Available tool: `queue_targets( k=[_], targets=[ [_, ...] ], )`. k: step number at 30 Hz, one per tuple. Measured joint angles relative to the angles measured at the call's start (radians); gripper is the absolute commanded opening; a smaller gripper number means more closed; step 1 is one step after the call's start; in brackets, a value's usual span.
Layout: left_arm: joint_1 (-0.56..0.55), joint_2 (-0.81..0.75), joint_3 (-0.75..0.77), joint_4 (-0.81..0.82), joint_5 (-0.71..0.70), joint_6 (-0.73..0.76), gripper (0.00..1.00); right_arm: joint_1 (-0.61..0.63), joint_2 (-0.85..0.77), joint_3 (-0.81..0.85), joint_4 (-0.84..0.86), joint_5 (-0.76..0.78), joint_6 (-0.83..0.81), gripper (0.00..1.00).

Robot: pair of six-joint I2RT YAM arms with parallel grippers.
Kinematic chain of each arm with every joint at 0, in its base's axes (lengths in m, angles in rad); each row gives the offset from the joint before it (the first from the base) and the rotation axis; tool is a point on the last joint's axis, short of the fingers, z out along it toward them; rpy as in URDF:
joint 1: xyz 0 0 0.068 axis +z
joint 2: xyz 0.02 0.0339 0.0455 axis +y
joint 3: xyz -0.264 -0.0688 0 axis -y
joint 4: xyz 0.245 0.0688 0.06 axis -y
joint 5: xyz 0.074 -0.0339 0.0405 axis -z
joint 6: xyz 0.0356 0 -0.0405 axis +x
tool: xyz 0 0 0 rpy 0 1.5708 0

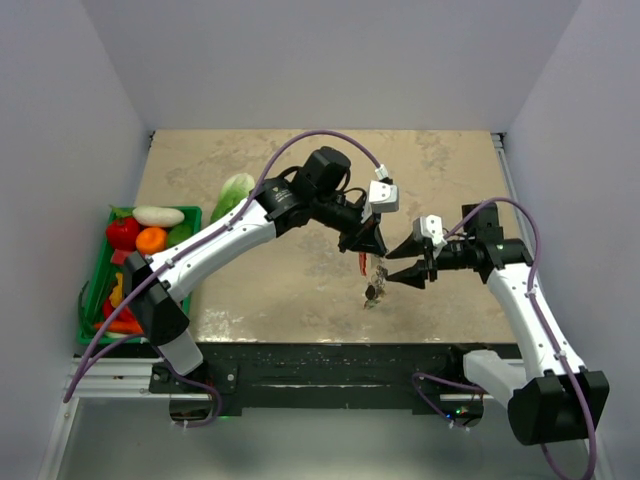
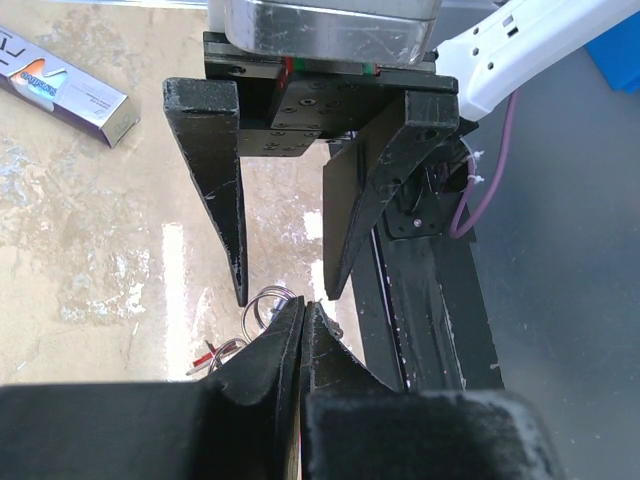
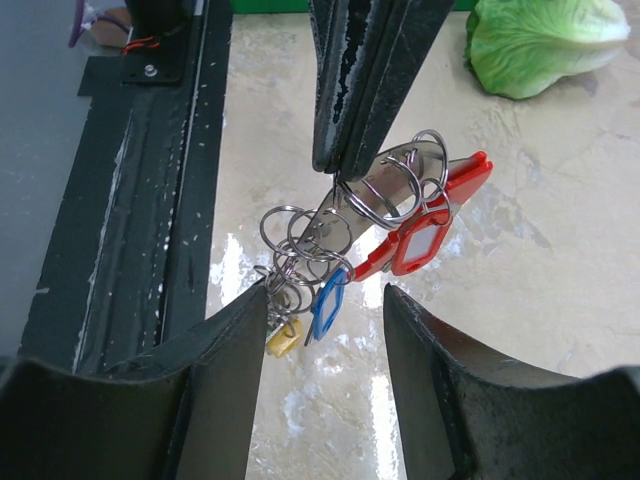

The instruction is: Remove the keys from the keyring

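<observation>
My right gripper will shift and pinch only the blue tag (image 3: 328,303) before my left gripper opens, because the yellow tag and lowest rings crowd the opening of my right gripper.
My left gripper (image 1: 368,245) is shut on the keyring (image 3: 385,195) and holds it above the table, near the front edge. The keys (image 1: 375,287) dangle below it on several thin silvery rings. In the right wrist view I see a red tag (image 3: 425,235), a blue tag (image 3: 327,305) and a yellow one (image 3: 283,338). My right gripper (image 1: 390,269) is open just right of the bunch. In its own view (image 3: 325,300) its left finger (image 3: 235,360) touches the lowest rings. In the left wrist view my shut gripper (image 2: 303,312) hides most of the rings (image 2: 265,305).
A green basket (image 1: 98,300) of toy vegetables stands at the table's left edge, with a lettuce (image 1: 232,195) beside it. A purple-and-white box (image 2: 60,85) lies on the table. The black front rail (image 1: 330,365) runs close below the keys.
</observation>
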Motion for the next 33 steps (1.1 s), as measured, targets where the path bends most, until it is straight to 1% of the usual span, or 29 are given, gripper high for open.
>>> queue_targets(
  k=[4,7,14,26,29,32,33],
  targets=[
    [0.0,0.0,0.005,0.0,0.003,0.0,0.0,0.0,-0.037,-0.037,0.103,0.003,0.103,0.5],
    [0.0,0.0,0.008,-0.001,0.006,0.0,0.0,0.0,-0.034,-0.04,0.138,0.003,0.134,0.49],
    [0.0,0.0,0.011,0.0,0.006,0.0,0.0,0.011,0.009,-0.04,0.129,0.009,0.12,0.49],
    [0.0,0.0,0.011,0.0,0.013,-0.001,0.0,0.046,0.011,-0.04,0.157,0.022,0.138,0.45],
    [0.0,0.0,0.011,-0.001,0.013,-0.001,0.0,0.062,0.011,-0.04,0.172,0.027,0.15,0.41],
    [0.0,0.0,0.011,-0.001,0.014,-0.001,0.0,0.073,0.016,-0.041,0.182,0.031,0.157,0.35],
    [0.0,0.0,0.011,-0.001,0.014,-0.001,0.0,0.074,0.016,-0.042,0.183,0.032,0.159,0.31]
  ],
)
